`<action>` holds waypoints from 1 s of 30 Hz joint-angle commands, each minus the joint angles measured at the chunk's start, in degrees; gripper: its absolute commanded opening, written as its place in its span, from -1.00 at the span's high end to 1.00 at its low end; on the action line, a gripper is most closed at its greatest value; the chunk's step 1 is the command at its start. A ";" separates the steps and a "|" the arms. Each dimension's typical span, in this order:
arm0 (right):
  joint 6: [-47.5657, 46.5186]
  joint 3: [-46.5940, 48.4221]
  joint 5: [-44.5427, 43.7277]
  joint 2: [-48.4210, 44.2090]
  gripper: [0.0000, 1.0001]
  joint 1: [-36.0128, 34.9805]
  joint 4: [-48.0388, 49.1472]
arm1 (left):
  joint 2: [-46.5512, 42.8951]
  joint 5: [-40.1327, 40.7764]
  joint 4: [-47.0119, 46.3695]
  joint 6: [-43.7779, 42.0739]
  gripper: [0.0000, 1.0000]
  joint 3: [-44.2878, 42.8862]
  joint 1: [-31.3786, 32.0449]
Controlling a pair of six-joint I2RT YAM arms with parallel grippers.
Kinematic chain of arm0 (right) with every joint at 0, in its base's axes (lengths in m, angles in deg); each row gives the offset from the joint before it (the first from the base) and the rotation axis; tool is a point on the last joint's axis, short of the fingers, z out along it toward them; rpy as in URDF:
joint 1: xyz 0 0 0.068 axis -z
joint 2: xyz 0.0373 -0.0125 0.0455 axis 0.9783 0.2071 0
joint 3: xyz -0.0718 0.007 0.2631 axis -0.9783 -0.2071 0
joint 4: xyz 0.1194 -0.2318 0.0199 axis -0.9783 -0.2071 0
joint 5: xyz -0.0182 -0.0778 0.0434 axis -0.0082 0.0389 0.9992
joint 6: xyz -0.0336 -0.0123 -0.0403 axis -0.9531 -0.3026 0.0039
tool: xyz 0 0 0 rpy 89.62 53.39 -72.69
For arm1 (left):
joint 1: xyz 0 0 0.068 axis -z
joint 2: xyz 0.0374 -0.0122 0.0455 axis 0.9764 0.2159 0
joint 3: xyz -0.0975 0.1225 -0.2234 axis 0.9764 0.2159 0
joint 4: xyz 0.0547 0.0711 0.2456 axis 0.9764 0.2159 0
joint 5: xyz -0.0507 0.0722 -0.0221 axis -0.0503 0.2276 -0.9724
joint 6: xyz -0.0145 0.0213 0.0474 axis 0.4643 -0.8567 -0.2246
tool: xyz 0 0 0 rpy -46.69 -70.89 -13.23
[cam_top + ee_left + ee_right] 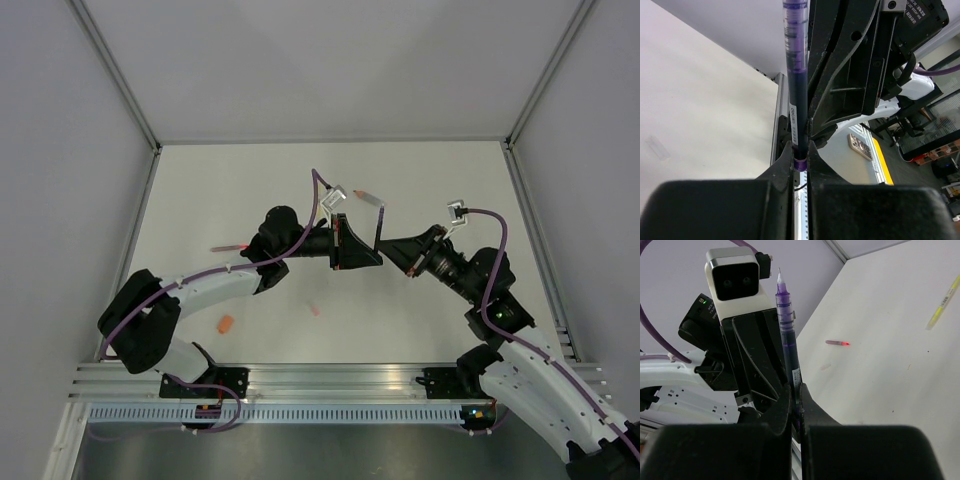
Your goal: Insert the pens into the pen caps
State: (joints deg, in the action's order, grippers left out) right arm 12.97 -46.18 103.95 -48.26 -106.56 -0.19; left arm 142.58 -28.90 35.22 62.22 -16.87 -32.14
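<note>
The robot's left gripper pinches only the dark purple pen's bottom end, so it should open and take hold farther up the pen (797,141) once the right gripper has shifted its own hold nearer the writing tip.
Both grippers meet above the middle of the table, each shut on the same dark purple pen (380,225), which stands nearly upright between them. My left gripper (368,252) grips its lower end in the left wrist view (800,156), where the pen (795,75) rises straight up. My right gripper (392,247) pinches the barrel in the right wrist view (795,390), where the pen (787,325) shows a bare tip on top. An orange cap (226,324) and a pale pink cap (315,310) lie on the table in front of the left arm.
A pink pen (228,247) lies partly hidden beside the left arm, and also shows in the right wrist view (837,343). A grey pen with an orange tip (368,193) lies behind the grippers. A yellow pen (942,305) lies at the right wrist view's right edge. Walls bound the table.
</note>
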 commanded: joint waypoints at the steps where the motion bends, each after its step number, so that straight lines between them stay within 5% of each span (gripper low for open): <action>1: -0.20 0.03 -0.90 -0.80 0.99 -0.05 -0.87 | 0.13 -1.67 -1.55 -1.14 0.95 -2.75 1.02; 6: -3.97 3.11 -3.70 -1.24 0.29 -0.05 -5.79 | -1.36 -3.17 2.04 -2.62 0.95 -1.88 0.93; 9: -4.94 4.78 -5.55 -0.63 0.23 -0.05 -6.76 | -2.59 -3.78 3.89 -3.86 0.95 -0.47 0.93; 22: -5.56 8.30 -4.24 5.87 0.45 -0.05 -3.95 | -6.20 -4.93 10.14 -7.55 0.95 1.20 0.93; 25: -5.12 7.95 -3.45 6.14 0.67 0.04 -2.99 | -6.29 -4.75 10.40 -7.47 0.95 1.03 1.02; 27: -4.42 7.60 -2.66 5.96 1.00 -0.05 -2.55 | -6.37 -4.23 10.40 -7.21 0.94 0.77 1.02; 30: -2.76 6.55 -1.86 5.35 1.00 -0.05 -1.49 | -6.46 -3.35 10.23 -6.68 0.55 0.33 0.93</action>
State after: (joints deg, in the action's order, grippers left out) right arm 8.95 -39.76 102.77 -42.62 -106.82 -4.95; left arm 138.73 -30.41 47.35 57.39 -15.77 -31.82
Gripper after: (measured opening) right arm 0.027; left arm 0.183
